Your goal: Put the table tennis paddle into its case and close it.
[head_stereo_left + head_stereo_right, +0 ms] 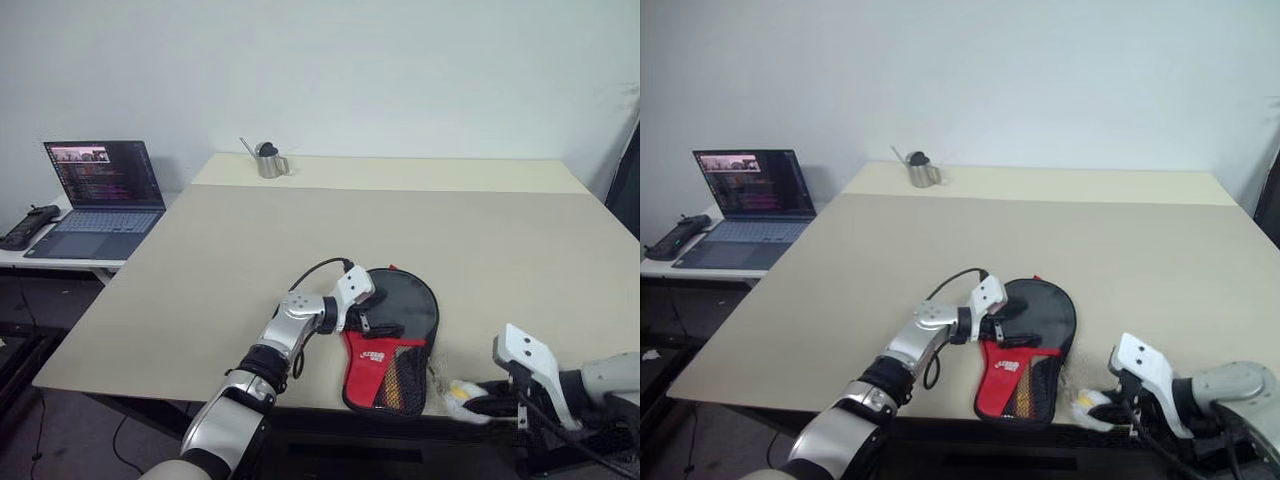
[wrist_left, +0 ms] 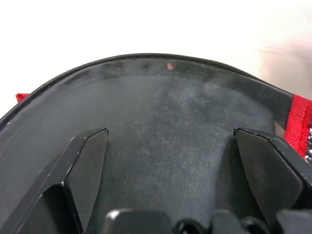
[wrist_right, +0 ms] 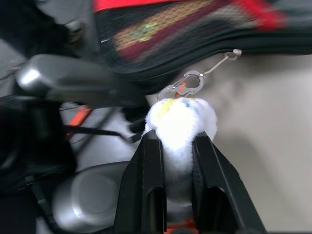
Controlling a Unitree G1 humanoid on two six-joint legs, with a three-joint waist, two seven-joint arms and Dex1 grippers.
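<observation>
Next, I let go of the white fluffy pull with my right gripper, so it hangs below the table's front edge by the mesh pocket [image 1: 404,466].
The case [image 1: 390,345] lies flat near the table's front edge, its round black part away from me and its red panel and mesh pocket nearer. Yellow and red stripes of the table tennis paddle's handle [image 1: 400,382] show through the mesh; the rest of it is hidden. My left gripper [image 2: 170,134] is open, with both fingers resting on the case's round black part [image 2: 161,112]. At the front edge, right of the case, my right gripper [image 3: 175,139] is shut on a white fluffy pull [image 3: 180,119]. A small carabiner [image 3: 184,87] and thin cord link it to the case's edge.
A small metal can [image 1: 268,160] stands at the table's [image 1: 470,230] far left. A lit laptop [image 1: 100,195] and a black controller [image 1: 25,228] sit on a lower side table to the left.
</observation>
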